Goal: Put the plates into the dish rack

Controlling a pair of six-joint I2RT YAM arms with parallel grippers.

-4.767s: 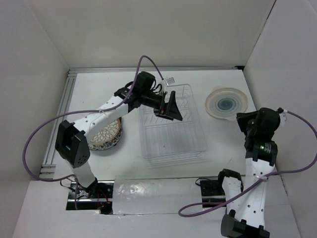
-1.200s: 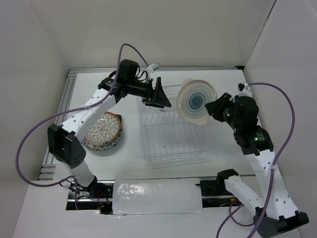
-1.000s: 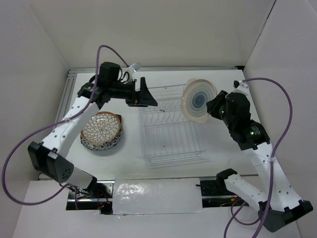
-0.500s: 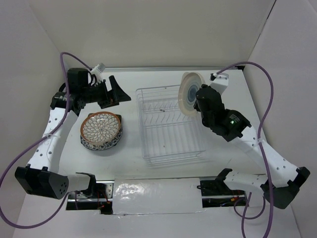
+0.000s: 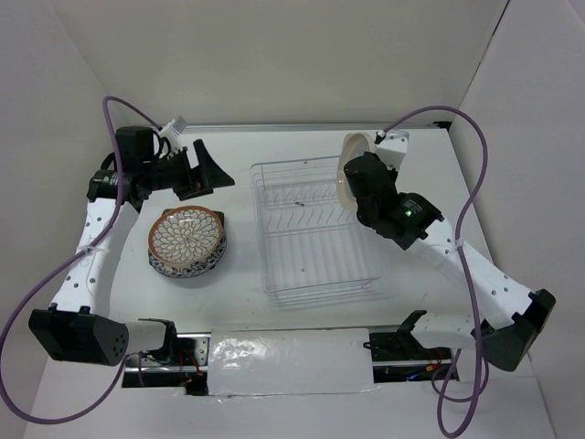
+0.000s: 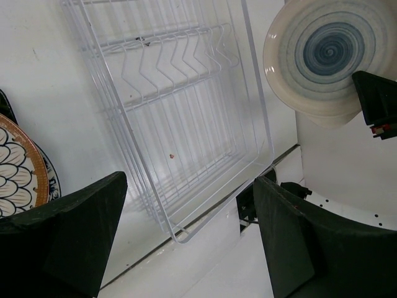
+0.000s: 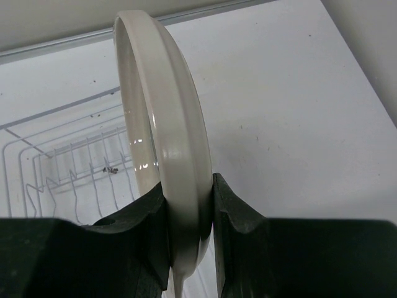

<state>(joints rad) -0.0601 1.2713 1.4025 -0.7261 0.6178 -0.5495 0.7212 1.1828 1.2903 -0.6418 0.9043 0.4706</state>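
Next, my right gripper sets the cream plate between the wires in the far half (image 5: 316, 198) of the dish rack and lets go of it there.
My right gripper (image 5: 351, 186) is shut on the cream plate with blue-grey rings (image 5: 346, 167). It holds the plate upright on its edge over the far right corner of the dish rack (image 5: 317, 285). The right wrist view shows the plate's rim (image 7: 170, 124) pinched between the fingers (image 7: 232, 211), with the rack's prongs (image 7: 62, 149) below to the left. My left gripper (image 5: 216, 170) is open and empty, left of the rack. The brown-rimmed petal plate (image 5: 186, 234) lies on a blue-white floral plate (image 5: 186, 271). The dark square plate peeks out from under the stacked plates.
The left wrist view shows the rack (image 6: 260, 118), the cream plate (image 6: 325, 53) and the petal plate's edge (image 6: 15, 174). White walls close in the table on three sides. A metal rail (image 5: 114, 197) runs along the left edge.
My right arm has carried the cream plate left from the table's right side to the rack's far right corner and turned it on edge. My left arm has drawn back left, off the rack.
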